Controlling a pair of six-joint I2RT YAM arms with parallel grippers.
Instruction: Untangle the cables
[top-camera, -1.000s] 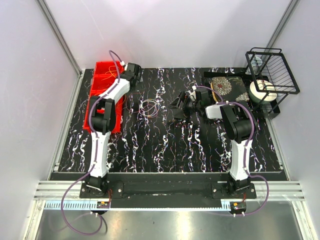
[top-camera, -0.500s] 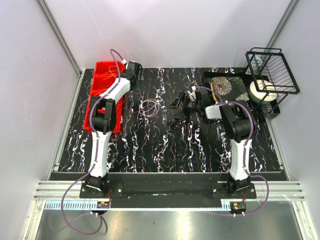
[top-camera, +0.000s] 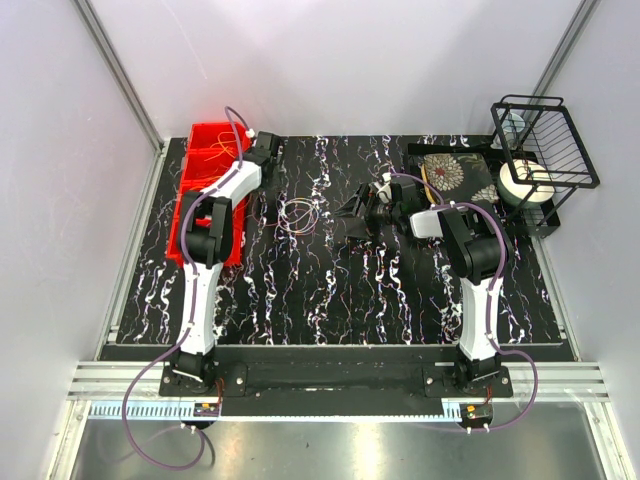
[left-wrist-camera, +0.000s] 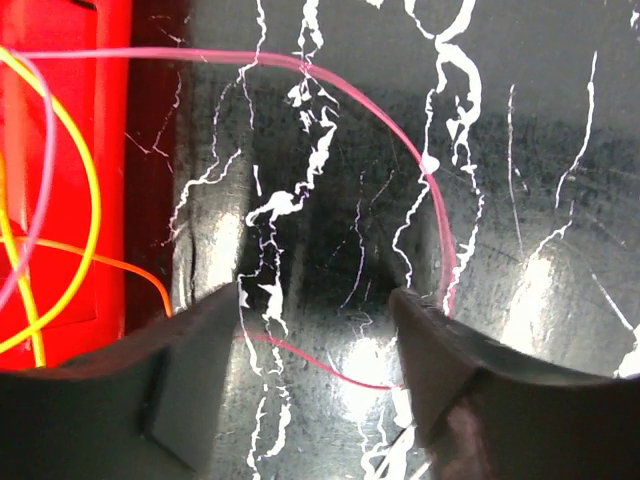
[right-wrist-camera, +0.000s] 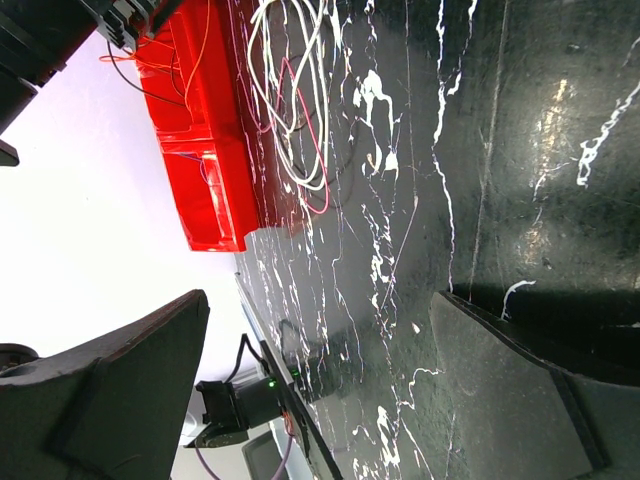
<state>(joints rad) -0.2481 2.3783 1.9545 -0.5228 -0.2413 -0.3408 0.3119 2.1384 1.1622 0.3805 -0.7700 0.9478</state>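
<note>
The pink cable's loop is lying over the white coil. My left gripper will grab the pink cable's bend (left-wrist-camera: 432, 186) next to the red bin and lift it clear.
A loose coil of thin cables (top-camera: 298, 213) lies on the black marbled mat, left of centre; the right wrist view shows it as white and pink-red loops (right-wrist-camera: 290, 100). More yellow and orange cables (left-wrist-camera: 70, 200) lie in the red bin (top-camera: 200, 195). A thin pink-red cable (left-wrist-camera: 430, 190) runs out of the bin, loops over the mat and passes between my left fingers. My left gripper (left-wrist-camera: 318, 300) is open, low over the mat beside the bin's right wall (top-camera: 265, 150). My right gripper (right-wrist-camera: 320, 300) is open and empty, right of the coil (top-camera: 355, 215).
A black wire rack (top-camera: 545, 140) stands at the far right with a white roll (top-camera: 522, 182) beneath it. A flower-patterned dark plate (top-camera: 450, 172) lies beside it. The red bin (right-wrist-camera: 200, 130) lines the mat's left edge. Grey walls close in the back and sides.
My left wrist has shifted slightly by the far end of the bin. The right arm and the coil on the mat have not moved.
</note>
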